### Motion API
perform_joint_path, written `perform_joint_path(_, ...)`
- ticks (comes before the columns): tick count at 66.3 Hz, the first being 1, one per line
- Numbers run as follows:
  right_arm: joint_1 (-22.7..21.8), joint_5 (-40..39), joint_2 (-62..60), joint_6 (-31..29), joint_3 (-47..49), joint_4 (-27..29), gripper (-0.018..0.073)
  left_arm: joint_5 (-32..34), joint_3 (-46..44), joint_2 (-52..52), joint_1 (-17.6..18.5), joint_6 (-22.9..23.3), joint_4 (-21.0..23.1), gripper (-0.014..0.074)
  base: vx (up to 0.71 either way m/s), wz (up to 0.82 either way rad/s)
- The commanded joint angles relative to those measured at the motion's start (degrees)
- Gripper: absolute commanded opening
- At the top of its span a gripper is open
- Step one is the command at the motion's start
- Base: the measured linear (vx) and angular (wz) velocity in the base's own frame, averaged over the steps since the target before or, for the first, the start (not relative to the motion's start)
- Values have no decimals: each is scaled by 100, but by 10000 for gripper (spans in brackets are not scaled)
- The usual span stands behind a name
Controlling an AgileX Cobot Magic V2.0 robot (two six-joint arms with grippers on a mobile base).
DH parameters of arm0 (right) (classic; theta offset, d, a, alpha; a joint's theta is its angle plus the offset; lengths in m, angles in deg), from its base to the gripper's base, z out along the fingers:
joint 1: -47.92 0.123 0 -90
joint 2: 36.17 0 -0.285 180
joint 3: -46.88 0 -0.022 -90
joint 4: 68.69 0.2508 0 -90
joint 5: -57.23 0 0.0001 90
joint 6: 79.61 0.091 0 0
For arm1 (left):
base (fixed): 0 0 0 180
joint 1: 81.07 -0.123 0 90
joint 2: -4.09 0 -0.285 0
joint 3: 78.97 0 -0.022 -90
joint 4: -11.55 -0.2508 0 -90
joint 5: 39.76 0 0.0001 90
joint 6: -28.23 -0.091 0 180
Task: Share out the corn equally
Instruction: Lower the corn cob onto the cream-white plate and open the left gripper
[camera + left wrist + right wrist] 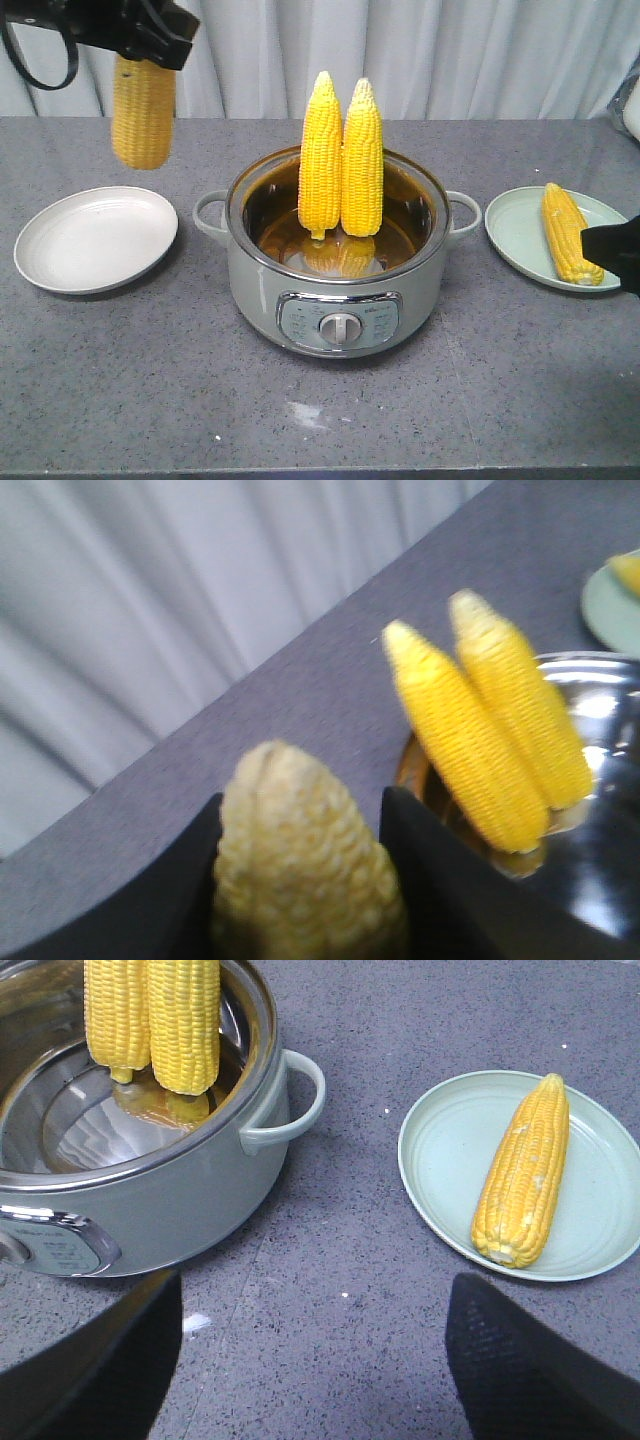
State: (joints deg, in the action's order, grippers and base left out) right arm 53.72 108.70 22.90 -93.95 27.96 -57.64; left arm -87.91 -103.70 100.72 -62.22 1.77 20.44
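Note:
The left gripper should release the corn cob across the middle of the white plate (103, 240).
Two yellow corn cobs (340, 160) stand upright, tips up, inside the grey-green electric pot (338, 300); the same pair of cobs (490, 730) shows in the left wrist view. My left gripper (150, 45) is shut on a third corn cob (143, 112), hanging above the back edge of the white plate (95, 240). Its black fingers (430, 880) press either side of that held cob (300, 860). A fourth cob (523, 1182) lies on the pale green plate (440, 1160) at the right. My right gripper (315, 1360) is open over bare counter beside that plate.
The grey speckled counter (150, 400) ends at a pale curtain (450, 50) behind. The pot's side handle (300, 1100) sticks out toward the green plate. A white fleck (195, 1322) lies on the counter in front of the pot.

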Motion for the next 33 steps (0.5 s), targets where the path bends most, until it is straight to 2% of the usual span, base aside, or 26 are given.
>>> perform_joint_path(1,4,-364,-25,-9,150,28,524,103,-240,-239,-106,876,-1055,245,0,0)
perform_joint_path(8,4,-364,-25,-9,150,28,524,-76,-240,-232,-255,1430,-1905,245,0,0)
perform_joint_path(13,4,-364,-25,-9,150,28,524,-152,-240,-232,-379,1657,-2190,245,0,0)
perform_joint_path(20,4,-364,-25,-9,150,28,524,-203,-240,-226,-633,1914,-2212,245,0,0)
perform_joint_path(33,4,-364,-25,-9,150,28,524,-310,-257,-6,-934,2025,-2191,245,0,0)
